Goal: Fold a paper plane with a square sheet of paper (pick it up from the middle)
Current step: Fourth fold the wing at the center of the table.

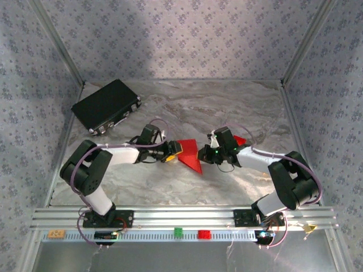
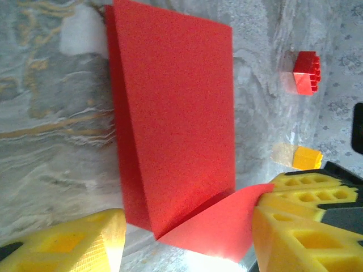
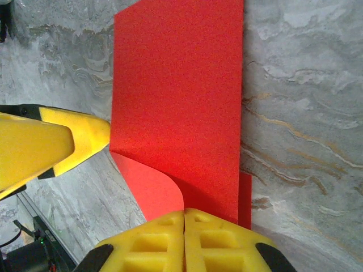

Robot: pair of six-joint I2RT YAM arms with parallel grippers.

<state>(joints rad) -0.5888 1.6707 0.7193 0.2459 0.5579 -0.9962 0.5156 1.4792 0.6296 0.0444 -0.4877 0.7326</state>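
I will open my right gripper and pinch the fold from the paper's near end (image 1: 198,169), because the paper's flap curls up where my right gripper pinches the flap's edge.
The square sheet of paper (image 1: 190,154) is bright red and lies folded on the marble table between my two grippers. In the left wrist view the folded paper (image 2: 176,113) stands as a doubled panel with a corner flap turned out at the bottom. My left gripper (image 2: 187,243) is open around that end, and the flap touches its right finger (image 2: 306,226). In the right wrist view the paper (image 3: 178,96) runs away from my right gripper (image 3: 184,238), whose yellow fingers are shut together on the curled flap's edge.
A flat black box (image 1: 106,105) lies at the back left. A small red block (image 2: 306,72) and an orange block (image 2: 306,157) sit on the table beyond the paper. Green (image 1: 178,232) and red (image 1: 203,234) blocks rest on the near rail. The left gripper's finger (image 3: 51,144) is close beside the paper.
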